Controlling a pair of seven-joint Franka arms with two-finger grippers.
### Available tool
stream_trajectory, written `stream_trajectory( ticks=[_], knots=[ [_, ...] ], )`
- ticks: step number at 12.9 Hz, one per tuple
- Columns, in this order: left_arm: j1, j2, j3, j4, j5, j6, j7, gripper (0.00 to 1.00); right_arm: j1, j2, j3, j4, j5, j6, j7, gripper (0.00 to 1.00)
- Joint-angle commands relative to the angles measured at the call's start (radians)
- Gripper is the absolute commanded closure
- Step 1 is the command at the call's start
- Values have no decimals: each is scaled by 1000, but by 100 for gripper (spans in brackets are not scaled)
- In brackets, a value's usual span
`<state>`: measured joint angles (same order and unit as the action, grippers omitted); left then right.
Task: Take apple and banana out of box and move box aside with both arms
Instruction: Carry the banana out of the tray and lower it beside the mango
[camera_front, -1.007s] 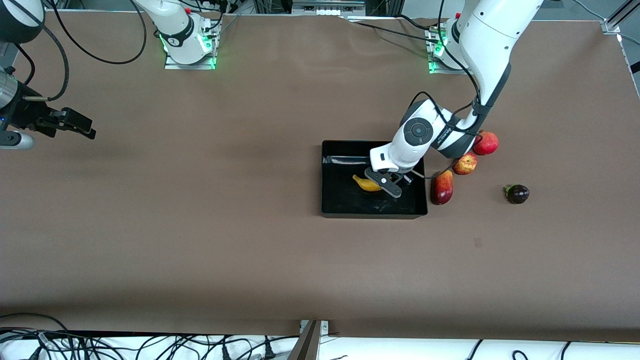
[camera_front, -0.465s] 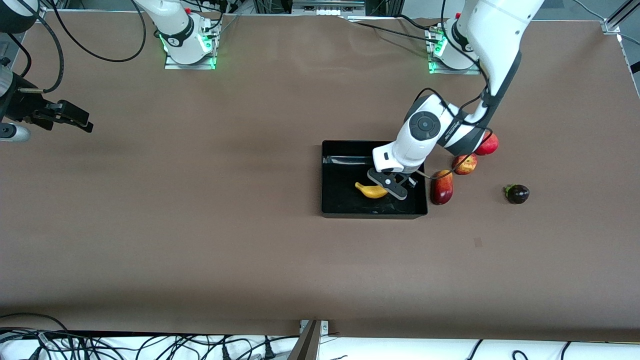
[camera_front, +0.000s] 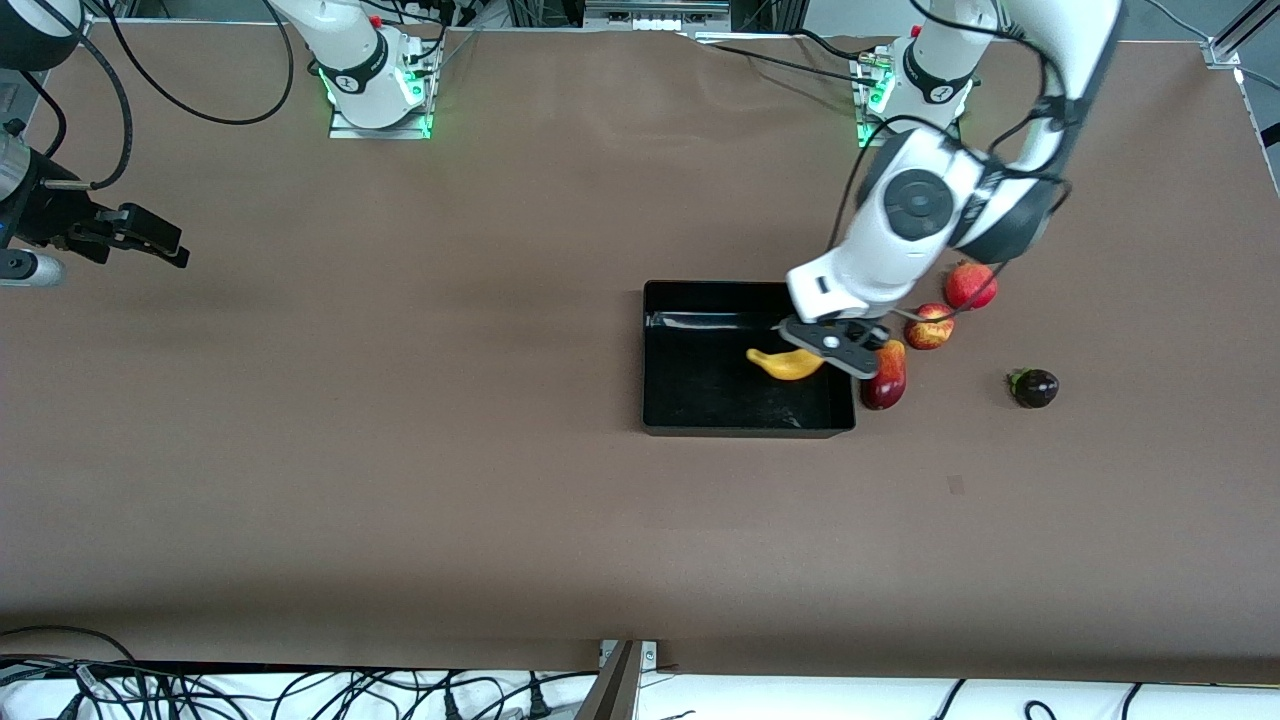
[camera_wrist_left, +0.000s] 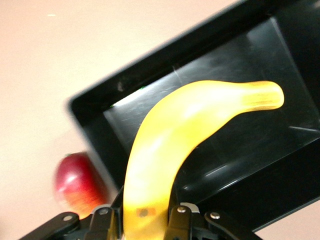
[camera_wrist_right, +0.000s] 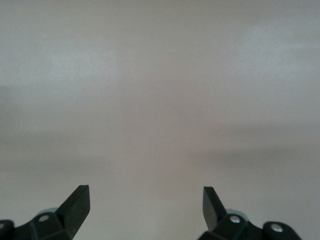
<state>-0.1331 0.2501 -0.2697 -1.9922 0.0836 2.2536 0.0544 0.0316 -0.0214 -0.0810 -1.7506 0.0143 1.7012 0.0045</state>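
I will release the yellow banana from my left gripper on the table (camera_front: 947, 415) (camera_wrist_left: 22, 187) between the mango and the small dark purple fruit.
My left gripper (camera_front: 832, 349) is shut on the yellow banana (camera_front: 787, 364) and holds it in the air over the black box (camera_front: 742, 425), at the box's end toward the left arm. In the left wrist view the banana (camera_wrist_left: 170, 145) rises from between the fingers, with the box (camera_wrist_left: 150, 80) below it. The small red apple streaked with yellow (camera_front: 929, 327) lies on the table beside the box. My right gripper (camera_front: 150, 240) is open and empty over bare table at the right arm's end; its wrist view shows two spread fingertips (camera_wrist_right: 77, 202) over plain table.
A dark-red-and-yellow mango (camera_front: 885, 376) lies against the box's wall and shows in the left wrist view (camera_wrist_left: 77, 180). A red pomegranate (camera_front: 971, 285) lies beside the apple. A small dark purple fruit (camera_front: 1034, 387) lies toward the left arm's end.
My left gripper has lifted the banana off the box floor and carried it toward the left arm's end of the box. The right gripper has hardly moved.
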Motion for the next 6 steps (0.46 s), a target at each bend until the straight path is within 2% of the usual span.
stream_trajectory(
  ticks=[1,2,4,6],
  knots=[
    [149,-5,-8,-13,-25,-5,270,100,4,-3,-2,-1,0,14,18,0],
    [182,27,7,-4,-24,0,347,100,5,6,-2,-1,0,27,20,0],
    [204,114,85,51,-18,12,468,100,2,27,-3,-1,-2,69,12,0],
    [236,220,116,99,-15,62,573,100,4,41,-3,-7,-5,81,20,0]
  ],
)
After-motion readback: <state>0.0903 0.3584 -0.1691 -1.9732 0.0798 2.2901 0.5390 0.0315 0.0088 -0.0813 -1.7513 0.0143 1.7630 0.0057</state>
